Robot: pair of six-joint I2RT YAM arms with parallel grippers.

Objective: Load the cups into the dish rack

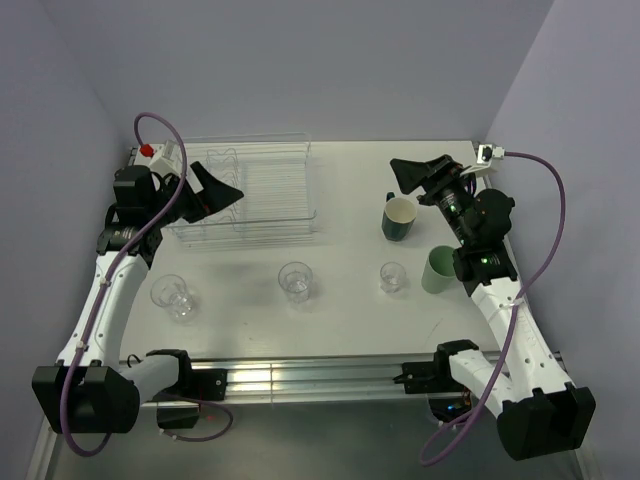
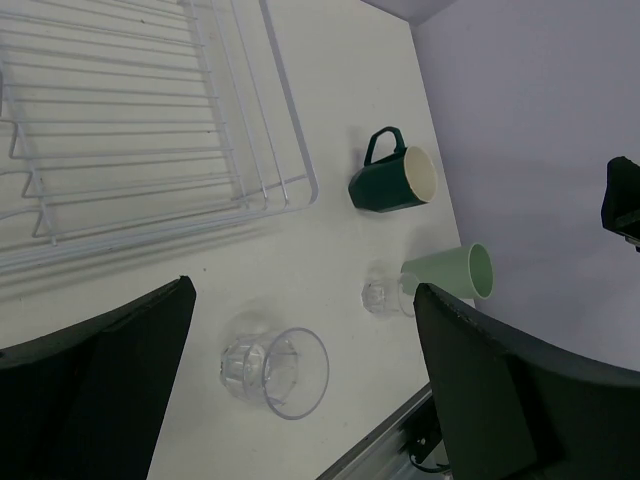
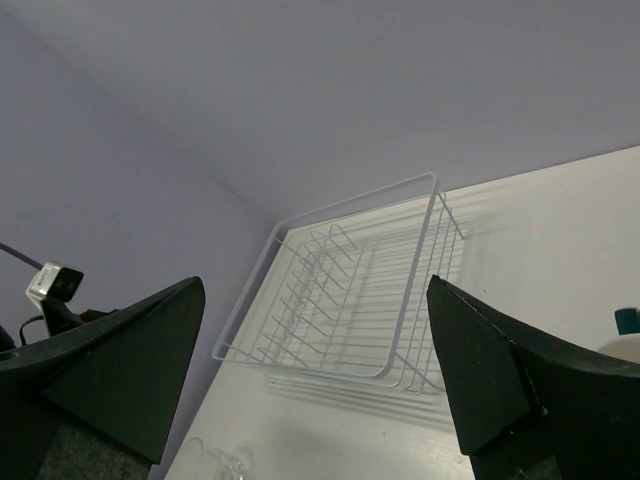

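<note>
The robot's right gripper needs to close on the dark green mug's rim [image 1: 386,209] [image 3: 602,348], on the side that faces the dish rack.
The white wire dish rack [image 1: 262,190] stands at the back left with no cups in it; it also shows in the left wrist view [image 2: 150,130] and the right wrist view [image 3: 350,290]. A dark green mug [image 1: 400,218] [image 2: 392,182] and a mint-green cup [image 1: 437,270] [image 2: 450,270] stand at the right. Three clear tumblers stand in a row: left [image 1: 172,296], middle [image 1: 295,281] [image 2: 275,370], right [image 1: 393,277] [image 2: 380,296]. My left gripper [image 1: 222,183] [image 2: 302,290] is open and empty above the rack's left side. My right gripper [image 1: 392,180] [image 3: 315,285] is open and empty above and behind the mug.
The red and white thing at the back left is part of my left arm's wrist. Purple walls close in the table on the left, back and right. A metal rail [image 1: 300,378] runs along the near edge.
</note>
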